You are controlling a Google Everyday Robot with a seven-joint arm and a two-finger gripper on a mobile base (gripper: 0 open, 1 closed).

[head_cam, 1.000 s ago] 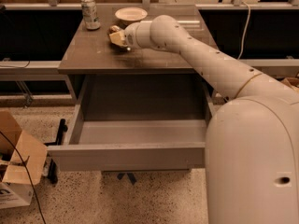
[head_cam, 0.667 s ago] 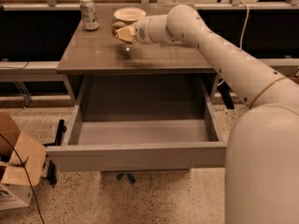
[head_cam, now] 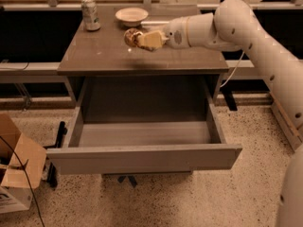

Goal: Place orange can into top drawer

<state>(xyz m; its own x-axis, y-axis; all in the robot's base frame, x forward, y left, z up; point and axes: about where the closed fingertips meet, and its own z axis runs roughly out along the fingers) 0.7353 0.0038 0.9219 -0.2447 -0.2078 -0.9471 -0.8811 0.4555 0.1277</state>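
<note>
Next, my gripper lets go of the orange can on the middle of the top drawer's empty bottom [head_cam: 143,126]. The can is now held just above the table.
The orange can is in my gripper [head_cam: 142,39]. The gripper is shut on it and holds it a little above the middle of the grey table top [head_cam: 104,56]. The arm reaches in from the right. The top drawer [head_cam: 142,145] is pulled fully open below the table's front edge; its inside shows nothing in it and its plain front panel [head_cam: 142,159] faces me.
A silvery can with green markings [head_cam: 90,14] stands at the table's back left. A pale bowl [head_cam: 131,15] sits at the back middle. A cardboard box [head_cam: 16,164] is on the floor to the left of the drawer.
The gripper has lifted the orange can off the table top and carried it a little toward the table's front. The arm now comes in from further right.
</note>
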